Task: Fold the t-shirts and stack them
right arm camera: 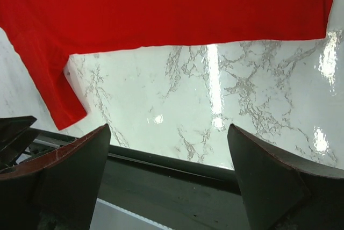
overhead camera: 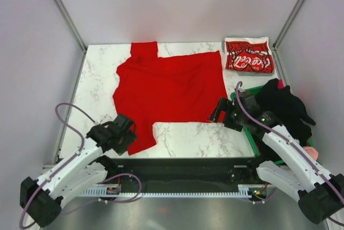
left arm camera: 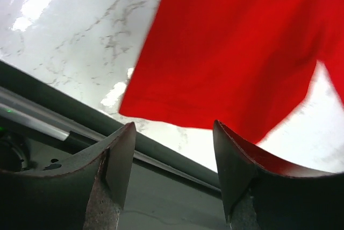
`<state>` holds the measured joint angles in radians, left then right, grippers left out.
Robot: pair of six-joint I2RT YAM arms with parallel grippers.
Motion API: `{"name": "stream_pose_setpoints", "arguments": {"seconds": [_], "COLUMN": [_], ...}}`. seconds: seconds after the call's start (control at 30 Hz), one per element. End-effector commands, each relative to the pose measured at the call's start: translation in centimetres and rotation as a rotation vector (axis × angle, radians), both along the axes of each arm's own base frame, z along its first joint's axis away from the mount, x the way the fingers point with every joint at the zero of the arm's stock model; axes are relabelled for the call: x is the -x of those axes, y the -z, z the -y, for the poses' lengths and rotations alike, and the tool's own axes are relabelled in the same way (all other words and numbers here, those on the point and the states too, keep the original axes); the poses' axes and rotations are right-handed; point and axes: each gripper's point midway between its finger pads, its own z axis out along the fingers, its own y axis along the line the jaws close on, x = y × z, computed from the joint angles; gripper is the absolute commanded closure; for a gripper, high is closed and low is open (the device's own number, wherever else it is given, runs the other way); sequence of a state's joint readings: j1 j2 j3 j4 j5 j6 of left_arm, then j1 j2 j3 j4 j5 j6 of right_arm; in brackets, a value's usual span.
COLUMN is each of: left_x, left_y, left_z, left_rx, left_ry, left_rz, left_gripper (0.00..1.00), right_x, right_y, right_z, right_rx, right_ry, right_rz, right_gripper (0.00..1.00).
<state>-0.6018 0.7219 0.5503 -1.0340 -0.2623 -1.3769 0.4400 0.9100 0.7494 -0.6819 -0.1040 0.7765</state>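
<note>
My right gripper will grip the red t-shirt's near corner (overhead camera: 221,118) (right arm camera: 321,35) beside the green bin, because that edge should be folded toward the back.
The plain red t-shirt (overhead camera: 169,87) lies spread flat on the marble table (overhead camera: 204,136), one sleeve at the back and one reaching the near-left edge. The Coca-Cola t-shirt (overhead camera: 248,55) sits folded in a small rectangle at the back right corner. My left gripper (overhead camera: 129,133) is open and empty just beside the near sleeve, which shows ahead in the left wrist view (left arm camera: 236,52), beyond the gripper (left arm camera: 172,149). My right gripper (overhead camera: 216,113) is open and empty by the shirt's near-right corner. In the right wrist view the gripper (right arm camera: 169,155) faces the red hem (right arm camera: 161,9) across bare marble.
A green bin (overhead camera: 248,133) holding dark clothes (overhead camera: 285,109) stands at the right edge behind my right arm, with something pink (overhead camera: 312,152) at its near end. A black rail (overhead camera: 183,168) runs along the table's near edge. Walls enclose the table.
</note>
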Motion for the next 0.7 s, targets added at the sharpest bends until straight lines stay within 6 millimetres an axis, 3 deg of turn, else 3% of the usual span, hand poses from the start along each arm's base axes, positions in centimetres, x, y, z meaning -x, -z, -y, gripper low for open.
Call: {"name": "stream_pose_setpoints", "arguments": {"seconds": [0.0, 0.13, 0.37, 0.67], "left_x": [-0.3, -0.4, -0.6, -2.0], "left_y": [1.7, 3.5, 4.9, 5.0], "left_z": [-0.2, 1.1, -0.1, -1.5], "left_rx": [-0.063, -0.047, -0.084, -0.175], "left_ry": [-0.114, -0.096, -0.124, -0.172], "left_rz": [-0.108, -0.152, -0.104, -0.059], "left_gripper": [0.33, 0.34, 0.36, 0.63], "right_x": [0.1, 0.1, -0.1, -0.8], "right_y": [0.7, 1.0, 2.2, 5.6], "right_z": [0.2, 0.1, 0.3, 1.0], "right_rx": [0.01, 0.017, 0.049, 0.127], "right_ry": [0.025, 0.019, 0.002, 0.027], "right_rz": [-0.008, -0.012, -0.023, -0.084], "right_gripper": [0.02, 0.02, 0.02, 0.02]}}
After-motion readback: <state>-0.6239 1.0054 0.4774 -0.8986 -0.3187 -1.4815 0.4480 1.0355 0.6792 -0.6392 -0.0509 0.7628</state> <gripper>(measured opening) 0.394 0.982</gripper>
